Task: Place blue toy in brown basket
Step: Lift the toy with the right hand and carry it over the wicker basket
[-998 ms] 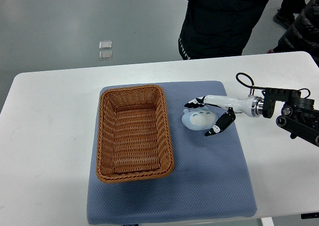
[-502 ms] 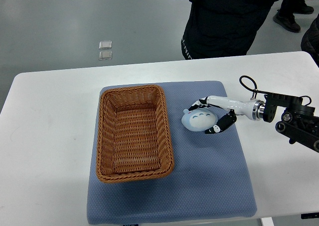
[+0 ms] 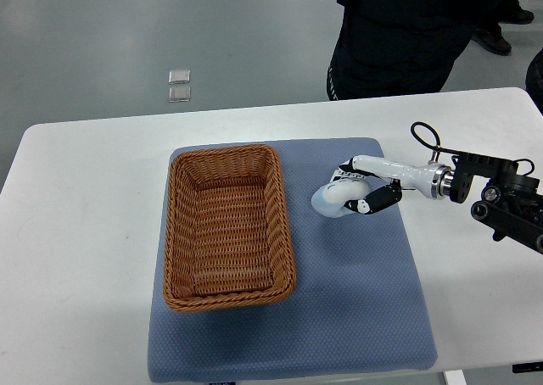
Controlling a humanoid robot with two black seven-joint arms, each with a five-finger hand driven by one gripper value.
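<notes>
The blue toy, now on the mat beside the basket, will be let go by my right gripper on the bottom of the brown basket, closer to the basket's long side point(image 3: 214, 215) opposite my hand.
A pale blue round toy point(image 3: 329, 200) lies on the blue mat point(image 3: 356, 300), just right of the brown wicker basket point(image 3: 226, 225). My right hand point(image 3: 358, 192) comes in from the right edge and its fingers are curled around the toy's right side, thumb below and fingers above. The toy appears tipped toward the basket. The basket is empty. No left arm shows.
The mat lies on a white table point(image 3: 76, 232). A person in dark clothes point(image 3: 399, 29) stands behind the table's far edge. Two small clear squares point(image 3: 179, 85) lie on the grey floor beyond the table.
My right hand's fingers have closed from a spread pose onto the blue toy. The toy has tipped slightly. The person behind the table has shifted to the right.
</notes>
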